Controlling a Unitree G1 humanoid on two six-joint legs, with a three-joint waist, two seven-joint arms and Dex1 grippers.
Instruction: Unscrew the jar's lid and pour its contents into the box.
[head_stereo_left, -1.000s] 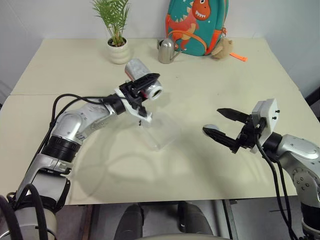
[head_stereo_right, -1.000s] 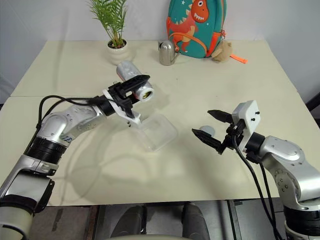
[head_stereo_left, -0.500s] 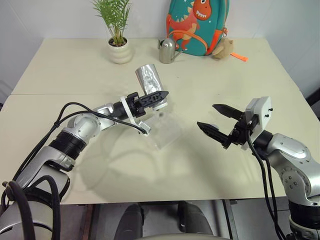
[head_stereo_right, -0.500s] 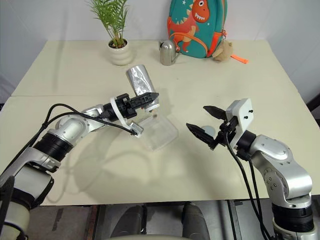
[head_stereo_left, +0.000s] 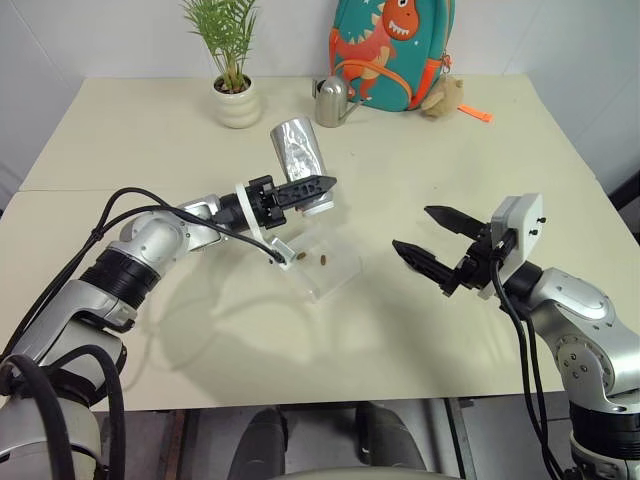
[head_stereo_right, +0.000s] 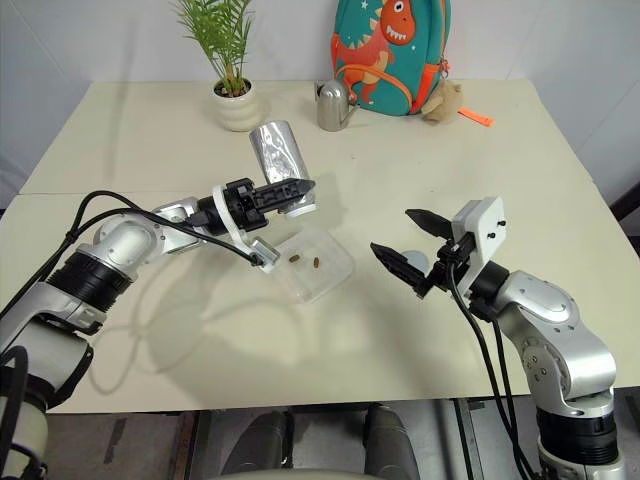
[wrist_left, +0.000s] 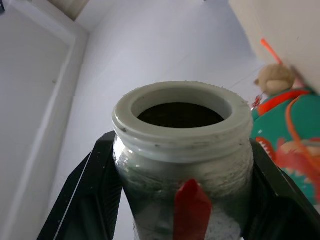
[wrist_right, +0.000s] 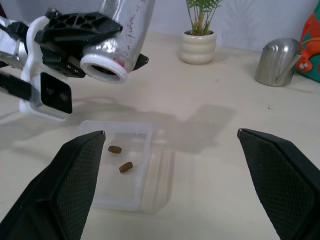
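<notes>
I will set the jar on the bare table (head_stereo_left: 169, 237) with my left gripper, just in front of the seam, well aside from the box.
My left gripper (head_stereo_left: 308, 190) is shut on the jar (head_stereo_left: 297, 158), a silvery cylinder with a red stripe, gripped near its white open mouth (wrist_right: 105, 67). The jar is tilted, mouth down, above the back corner of the box (head_stereo_left: 338, 278), a clear shallow tray. Two brown pellets of the contents (head_stereo_left: 323, 261) lie in the box and are also seen from the right wrist (wrist_right: 125, 166). My right gripper (head_stereo_left: 411, 228) stands open to the right of the box with nothing between its fingers. The lid (head_stereo_right: 413, 262) is a small grey disc on the table behind its lower finger.
Along the table's far edge stand a white ribbed plant pot (head_stereo_left: 238, 102), a steel watering can (head_stereo_left: 331, 102), a dinosaur backpack (head_stereo_left: 385, 50) and a plush toy (head_stereo_left: 446, 95). A seam crosses the table (head_stereo_left: 80, 150) on the left.
The left wrist has turned, and the jar has swung from lying sideways to mouth down over the box. Two pellets now lie in the box. The right gripper stays open.
</notes>
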